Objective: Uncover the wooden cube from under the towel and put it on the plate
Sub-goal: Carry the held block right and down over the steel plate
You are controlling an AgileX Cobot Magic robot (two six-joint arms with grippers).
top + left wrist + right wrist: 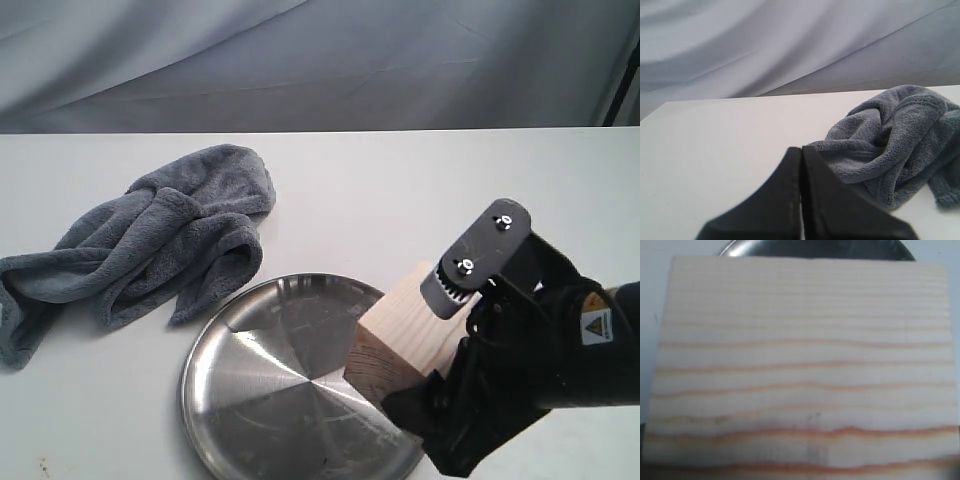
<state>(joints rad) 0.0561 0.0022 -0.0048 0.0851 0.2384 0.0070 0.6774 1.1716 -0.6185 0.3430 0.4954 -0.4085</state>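
Observation:
Next, my right gripper lets go of the wooden cube around the middle of the steel plate point(301, 369).
The wooden cube point(398, 330), pale with reddish grain lines, is tilted over the right rim of the steel plate point(270, 385). My right gripper point(432, 342) is shut on it, one finger on the far side and one on the near side. Whether the cube touches the plate I cannot tell. In the right wrist view the cube point(805, 365) fills nearly the whole frame, with a sliver of the plate point(815, 247) beyond it. The blue-grey towel point(150, 240) lies crumpled on the table, left of the plate. My left gripper point(801, 150) is shut and empty, low over the table, short of the towel point(895, 135).
The white table point(420, 190) ends at a far edge with a grey cloth backdrop point(320, 60) behind it. The towel's lower folds reach close to the plate's upper left rim. The black right arm point(540, 350) fills the lower right corner.

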